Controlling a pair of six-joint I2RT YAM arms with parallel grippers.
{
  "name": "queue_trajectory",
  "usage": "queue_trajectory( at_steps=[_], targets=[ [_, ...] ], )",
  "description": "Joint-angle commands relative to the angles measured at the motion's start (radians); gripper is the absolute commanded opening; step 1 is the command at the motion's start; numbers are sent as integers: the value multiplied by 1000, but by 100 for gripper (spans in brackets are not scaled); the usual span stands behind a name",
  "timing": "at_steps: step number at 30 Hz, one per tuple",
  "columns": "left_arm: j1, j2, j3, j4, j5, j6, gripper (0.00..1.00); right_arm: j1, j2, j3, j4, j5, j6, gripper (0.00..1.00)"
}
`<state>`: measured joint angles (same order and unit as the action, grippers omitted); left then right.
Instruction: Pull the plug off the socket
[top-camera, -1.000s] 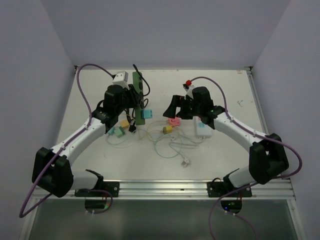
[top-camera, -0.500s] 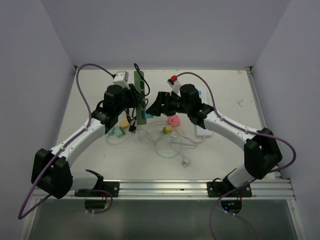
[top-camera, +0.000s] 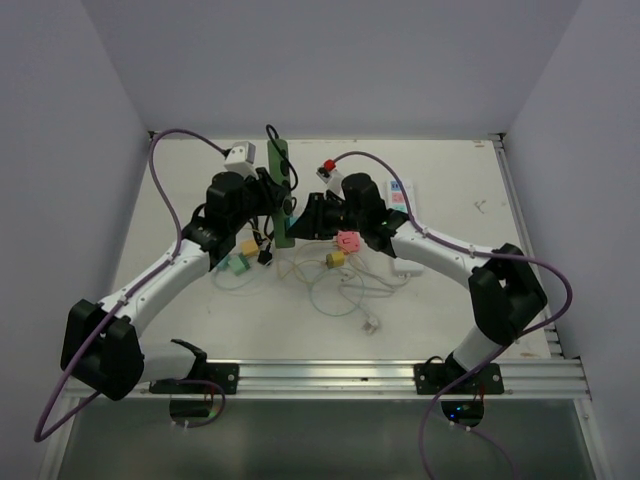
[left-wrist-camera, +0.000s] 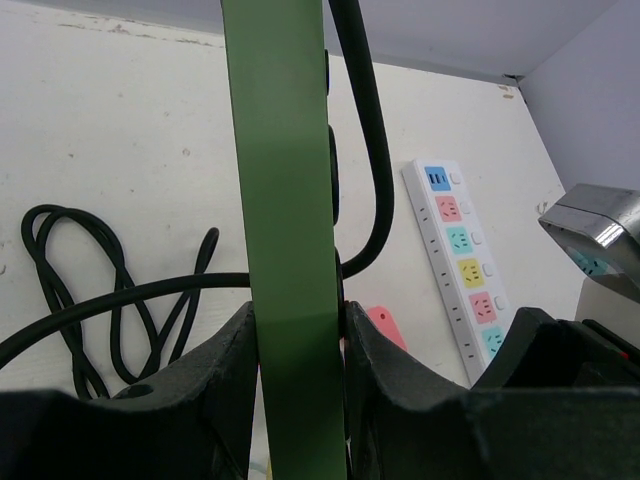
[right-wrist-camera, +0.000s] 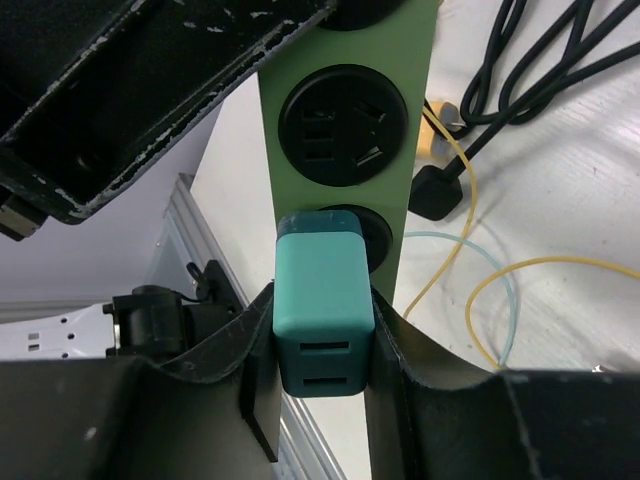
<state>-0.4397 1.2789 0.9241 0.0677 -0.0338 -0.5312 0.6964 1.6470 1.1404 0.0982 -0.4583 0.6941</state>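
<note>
Next, my right gripper puts the teal plug down on the table (top-camera: 308, 265) beside the yellow plug, among the thin looped cables.
The socket is a green power strip (top-camera: 279, 185) held up off the table, its black round outlets (right-wrist-camera: 343, 110) facing my right wrist camera. My left gripper (left-wrist-camera: 298, 360) is shut on the strip's narrow green body (left-wrist-camera: 285, 200), with a finger pressed on each side. A teal plug (right-wrist-camera: 322, 310) sits in the strip's lower outlet. My right gripper (right-wrist-camera: 322, 350) is shut on the plug, its black fingers (right-wrist-camera: 420, 360) tight against both flanks. From above, the two grippers meet at the strip, the right one (top-camera: 300, 215) just right of it.
A white power strip (left-wrist-camera: 462, 255) with coloured outlets lies at the back right. A pink plug (top-camera: 348, 241), a yellow plug (top-camera: 335, 259), a green plug (top-camera: 238, 263) and thin looped cables (top-camera: 335, 290) lie below the grippers. The strip's black cord (left-wrist-camera: 365, 130) curls beside it.
My right arm has swung left to the green strip, and its jaws have closed from wide open onto the teal plug. The left gripper has kept its hold on the strip.
</note>
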Motion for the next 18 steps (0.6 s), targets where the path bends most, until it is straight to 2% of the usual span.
queue_trajectory(
  at_steps=[1,2,3,10,18],
  targets=[
    [-5,-36,-7,106,-55,45,0,0,-53,30,5,30,-27,10],
    [-4,-30,-10,101,-66,53,0,0,-59,30,-21,38,-45,2],
    [-4,-26,-13,89,-89,69,0,0,-65,28,-34,49,-56,0],
    [2,20,-30,54,-204,145,0,0,-142,7,-133,102,-117,0],
    [2,60,-34,18,-353,246,0,-9,-210,-10,-245,96,-159,0]
  ],
)
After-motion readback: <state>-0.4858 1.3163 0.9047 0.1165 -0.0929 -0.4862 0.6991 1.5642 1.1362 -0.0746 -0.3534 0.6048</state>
